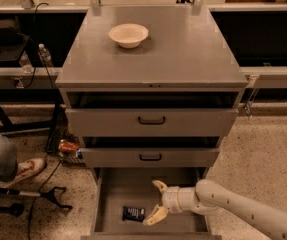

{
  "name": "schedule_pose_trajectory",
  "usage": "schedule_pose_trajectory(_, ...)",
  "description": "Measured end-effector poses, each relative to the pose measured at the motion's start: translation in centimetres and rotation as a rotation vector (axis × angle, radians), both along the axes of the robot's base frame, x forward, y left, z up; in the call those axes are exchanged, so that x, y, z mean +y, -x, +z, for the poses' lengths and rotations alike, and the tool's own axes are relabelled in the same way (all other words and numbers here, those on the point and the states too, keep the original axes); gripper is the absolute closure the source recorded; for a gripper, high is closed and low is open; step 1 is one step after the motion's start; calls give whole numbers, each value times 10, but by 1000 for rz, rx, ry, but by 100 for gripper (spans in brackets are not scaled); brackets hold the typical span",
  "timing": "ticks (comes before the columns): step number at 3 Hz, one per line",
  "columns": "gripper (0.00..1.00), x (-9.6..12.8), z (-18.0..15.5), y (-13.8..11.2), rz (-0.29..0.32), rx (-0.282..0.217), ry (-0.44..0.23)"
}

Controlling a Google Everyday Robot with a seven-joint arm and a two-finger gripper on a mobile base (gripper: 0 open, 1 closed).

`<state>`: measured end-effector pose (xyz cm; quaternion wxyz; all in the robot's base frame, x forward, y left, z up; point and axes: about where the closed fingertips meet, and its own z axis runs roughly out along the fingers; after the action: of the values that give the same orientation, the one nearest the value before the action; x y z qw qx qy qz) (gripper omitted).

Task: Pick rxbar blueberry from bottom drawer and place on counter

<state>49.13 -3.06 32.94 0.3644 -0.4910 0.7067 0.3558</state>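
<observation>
Next, I move my gripper to the middle of the rxbar blueberry (133,214) near the front of the open bottom drawer and close it there.
The rxbar blueberry (133,213), a small dark flat wrapper, lies on the grey floor of the open bottom drawer (118,194), near its front. My gripper (154,202) is inside that drawer, just to the right of the bar, with its two pale fingers (155,216) spread open and empty. The lower finger's tip is close to the bar's right edge. The counter (183,49) is the flat grey top of the cabinet above.
A cream bowl (128,35) stands on the counter at the back left. The two upper drawers with black handles (151,120) are slightly pulled out above my arm (233,209). A person's leg and shoe (23,167) and a tripod are on the floor at left.
</observation>
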Motion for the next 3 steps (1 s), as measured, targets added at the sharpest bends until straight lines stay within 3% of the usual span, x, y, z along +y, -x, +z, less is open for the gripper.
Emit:
schedule_pose_trajectory(1,0,9,-25,-13,37,-48,30)
schedule_pose_trajectory(2,0,25,-84,-29,120,-104,72)
schedule_pose_trajectory(3,0,35,-123,-38,171,-127,103)
